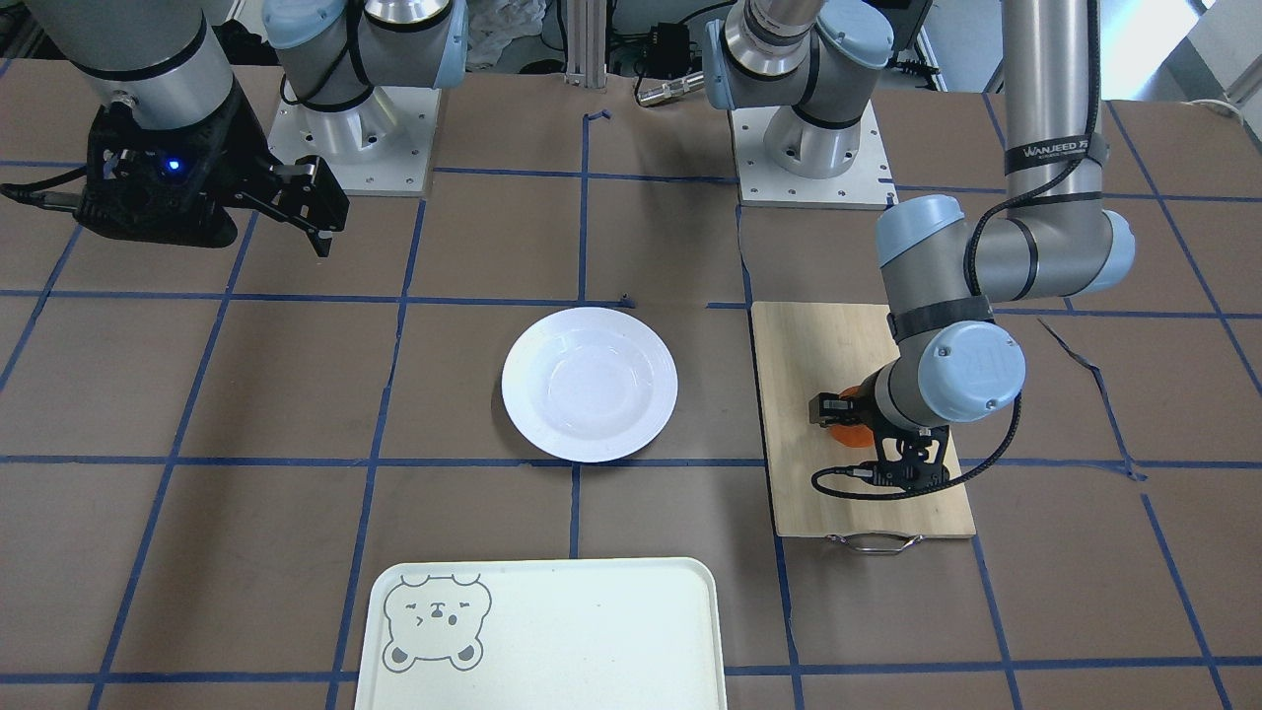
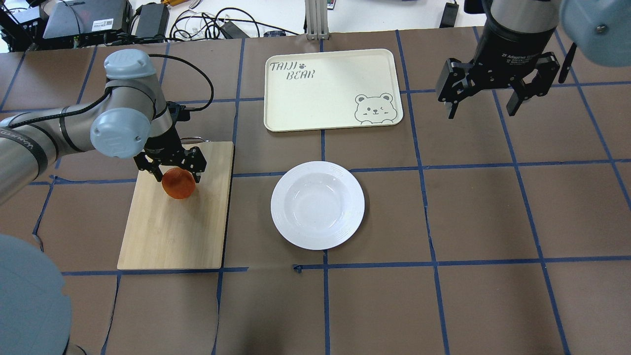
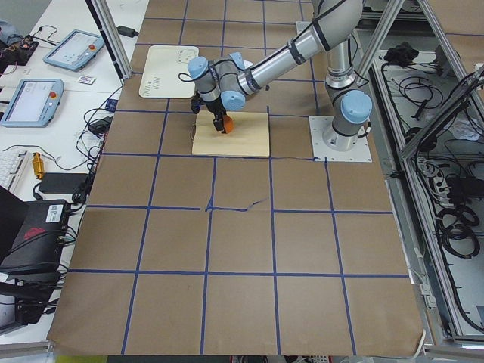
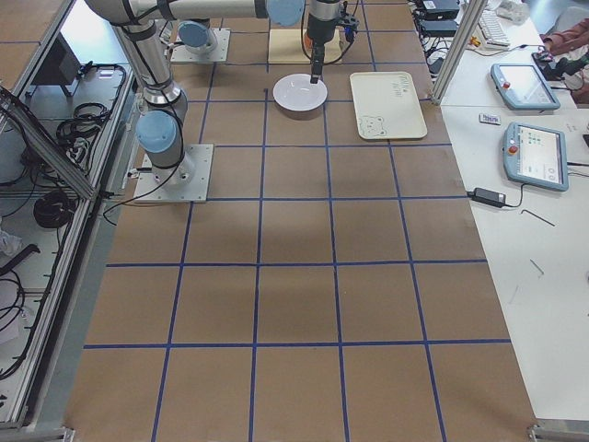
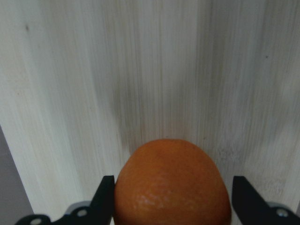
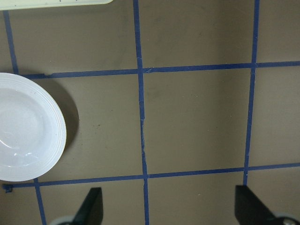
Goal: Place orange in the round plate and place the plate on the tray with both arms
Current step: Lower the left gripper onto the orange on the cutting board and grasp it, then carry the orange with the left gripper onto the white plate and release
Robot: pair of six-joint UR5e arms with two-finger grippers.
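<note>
I need to release the orange with my left gripper near the middle of the empty white round plate (image 1: 588,390).
The orange (image 2: 178,184) rests on a bamboo cutting board (image 2: 172,231) on the robot's left side. My left gripper (image 2: 177,172) comes down over it, one black finger on each side, and is still open around the orange (image 5: 172,183); the left wrist view shows the fingers (image 5: 105,197) not yet drawn in against the fruit. The white round plate (image 2: 318,204) lies empty at mid-table. Beyond it sits the cream tray (image 2: 320,98) with its bear face, also empty. My right gripper (image 2: 490,106) hangs open, high over bare table to the right of the tray, holding nothing. The plate's rim (image 6: 51,136) shows in the right wrist view.
The cutting board (image 1: 818,345) has a metal handle (image 1: 875,540) on its far edge. Both arm bases (image 1: 813,148) are bolted at the robot's side of the table. Blue tape lines grid the brown surface. Cables and electronics lie beyond the far edge.
</note>
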